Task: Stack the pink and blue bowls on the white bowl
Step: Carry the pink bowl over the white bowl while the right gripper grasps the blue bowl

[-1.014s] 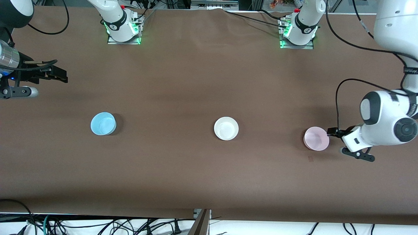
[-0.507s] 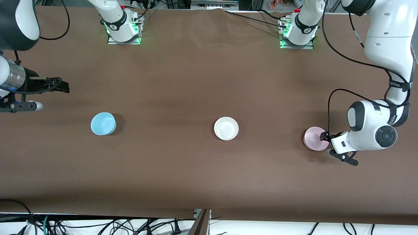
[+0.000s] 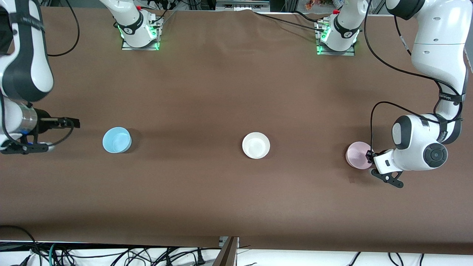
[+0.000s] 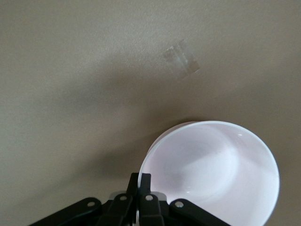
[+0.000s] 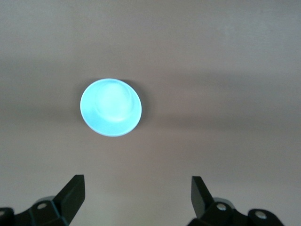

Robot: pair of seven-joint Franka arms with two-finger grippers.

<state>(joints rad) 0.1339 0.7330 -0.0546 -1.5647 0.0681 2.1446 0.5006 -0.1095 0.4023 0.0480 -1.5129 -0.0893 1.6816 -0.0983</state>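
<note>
My right gripper goes to the blue bowl next and grips the side of its rim [image 3: 104, 142] [image 5: 135, 124] that faces the right arm, opposite the white bowl.
The pink bowl [image 3: 357, 155] is at the left arm's end of the table, and my left gripper [image 3: 368, 156] is shut on its rim. In the left wrist view the fingers [image 4: 146, 181] pinch the edge of the pink bowl [image 4: 211, 169], one inside and one outside. The white bowl [image 3: 255, 145] stands alone at the table's middle. The blue bowl [image 3: 116, 140] sits toward the right arm's end. My right gripper [image 3: 75, 123] hangs open over bare table beside it, holding nothing. The right wrist view has the blue bowl [image 5: 110, 107] ahead of the open gripper [image 5: 138, 188].
A small scrap of clear tape [image 4: 182, 57] lies on the brown table near the pink bowl. The arm bases [image 3: 139, 33] [image 3: 338, 35] stand along the table edge farthest from the front camera. Cables hang below the nearest edge.
My left gripper closed onto the pink bowl's rim and the bowl shifted slightly. The right arm came closer to the blue bowl, with its gripper still open.
</note>
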